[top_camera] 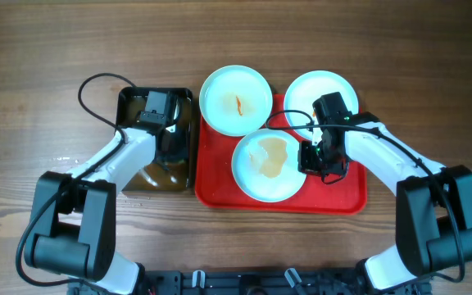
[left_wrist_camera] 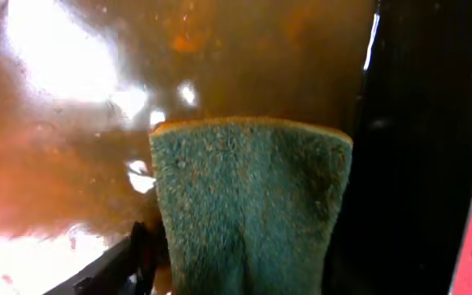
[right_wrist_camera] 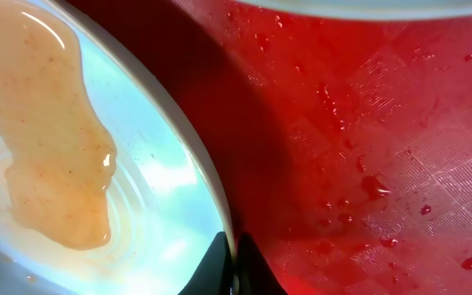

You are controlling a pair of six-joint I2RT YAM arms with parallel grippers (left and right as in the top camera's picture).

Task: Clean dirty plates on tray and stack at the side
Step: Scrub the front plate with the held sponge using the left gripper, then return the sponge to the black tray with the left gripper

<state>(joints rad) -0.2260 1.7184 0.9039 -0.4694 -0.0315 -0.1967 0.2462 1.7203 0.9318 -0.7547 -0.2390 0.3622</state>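
The front plate, which still lies on the red tray, will be set free by my right gripper on the wooden table (top_camera: 410, 161) next to the tray, opposite the black basin.
Three pale plates lie on the red tray (top_camera: 334, 197). The front plate (top_camera: 269, 168) holds a pool of orange-brown liquid. The back-left plate (top_camera: 236, 100) has an orange streak and overhangs the tray's rim. The back-right plate (top_camera: 320, 97) is partly under my right arm. My right gripper (top_camera: 310, 156) is shut on the front plate's right rim (right_wrist_camera: 220, 205), seen in the right wrist view (right_wrist_camera: 234, 262). My left gripper (top_camera: 164, 131) is down in the black basin (top_camera: 129, 98), shut on a green sponge (left_wrist_camera: 248, 205) above the brown water.
The black basin of brownish water (left_wrist_camera: 64, 123) stands just left of the tray. Water drops dot the tray floor (right_wrist_camera: 383, 164). Black cables run from both arms. Bare wooden table (top_camera: 433, 74) surrounds everything.
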